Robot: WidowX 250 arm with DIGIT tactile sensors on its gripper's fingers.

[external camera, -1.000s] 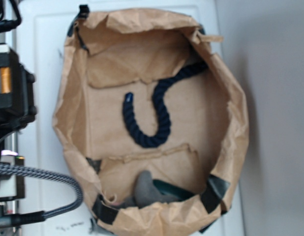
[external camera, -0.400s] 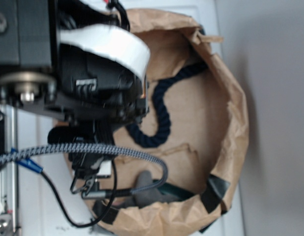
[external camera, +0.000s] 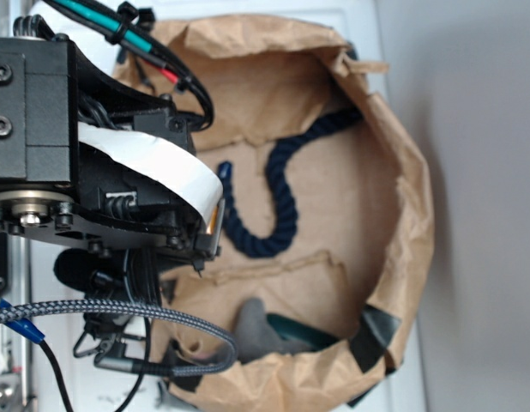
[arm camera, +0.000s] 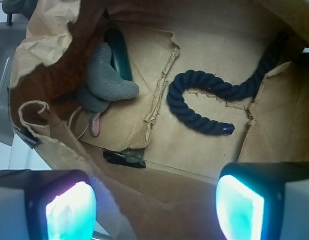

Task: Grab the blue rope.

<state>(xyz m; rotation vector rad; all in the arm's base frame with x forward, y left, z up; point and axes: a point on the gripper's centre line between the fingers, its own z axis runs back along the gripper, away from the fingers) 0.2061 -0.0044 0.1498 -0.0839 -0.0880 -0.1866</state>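
Note:
The blue rope's bend [arm camera: 179, 107], on the side that leads to its bright blue tip, beside the torn paper flap, will be gripped by my gripper.
The blue rope [external camera: 282, 184] is thick, twisted and dark navy. It lies in a hook-shaped curve on the floor of a brown paper-lined bin [external camera: 402, 172], its bright blue tip [external camera: 224, 170] near the arm. In the wrist view the blue rope [arm camera: 197, 100] curls across the middle, its tip [arm camera: 227, 129] pointing right. My gripper [arm camera: 154, 205] is open, its two glowing pads [arm camera: 239, 207] wide apart above the near paper wall, short of the rope and holding nothing. In the exterior view the arm's black body [external camera: 93, 163] covers the bin's left side and hides the fingers.
A grey soft toy [arm camera: 107, 80] and a dark green object [arm camera: 119, 52] lie in the bin's corner, beside torn paper flaps [arm camera: 162, 75]. Black tape [arm camera: 125, 158] holds the paper. A grey-and-black braided cable [external camera: 119, 311] loops from the arm. A white surface [external camera: 76, 51] surrounds the bin.
The arm has swung in from the left over the bin's left side and then shifted, uncovering the rope's tip again. The rope has not moved.

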